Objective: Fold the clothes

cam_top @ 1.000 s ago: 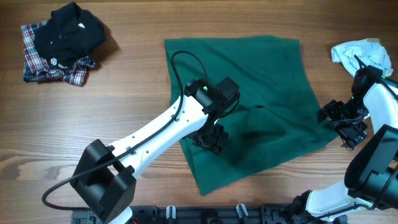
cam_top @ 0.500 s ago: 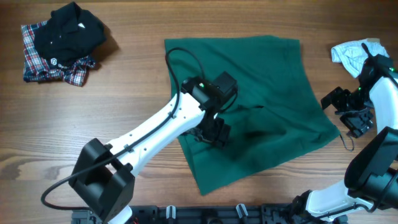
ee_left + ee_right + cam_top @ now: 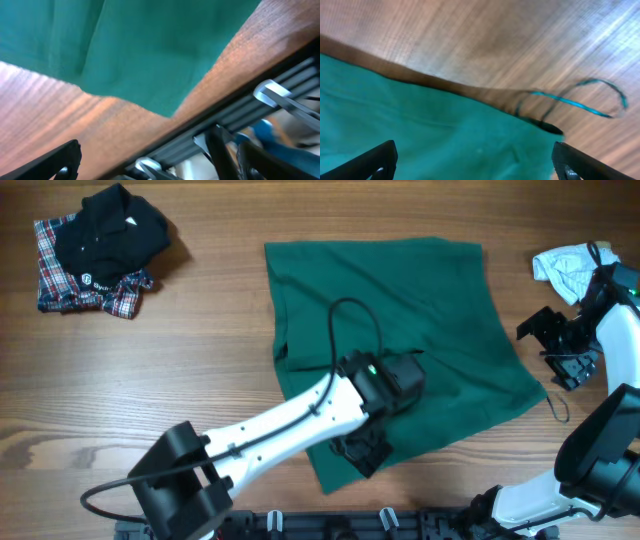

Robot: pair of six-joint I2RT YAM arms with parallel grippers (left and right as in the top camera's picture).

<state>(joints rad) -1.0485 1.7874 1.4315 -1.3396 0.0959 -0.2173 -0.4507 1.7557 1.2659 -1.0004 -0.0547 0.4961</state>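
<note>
The green garment's near corner [image 3: 327, 487] [image 3: 167, 107], the one closest to the black rail, is the spot my left gripper should go to next and close on.
The clothes, a large dark green garment [image 3: 400, 320], lie spread flat in the middle of the table. Their thin drawstring cord [image 3: 555, 408] trails off the right corner and shows as a loop [image 3: 580, 97] in the right wrist view. My left gripper [image 3: 362, 452] hovers over the garment's near edge, open and holding nothing. In the left wrist view the left gripper [image 3: 160, 167] stands wide over bare wood, just past a green corner [image 3: 150, 60]. My right gripper [image 3: 558, 348] is open beside the garment's right edge. Below the right gripper [image 3: 477, 167] lies green cloth [image 3: 435, 135], ungripped.
A black shirt on a red-blue plaid shirt [image 3: 100, 245] lies bunched at the back left. A small pale blue-white cloth [image 3: 575, 268] sits at the back right, close to my right arm. A black rail [image 3: 330, 525] runs along the table's front edge, near my left gripper.
My left gripper has moved from the garment's middle toward its near edge. The right gripper has drawn back off the garment's right edge, to the right and farther away.
</note>
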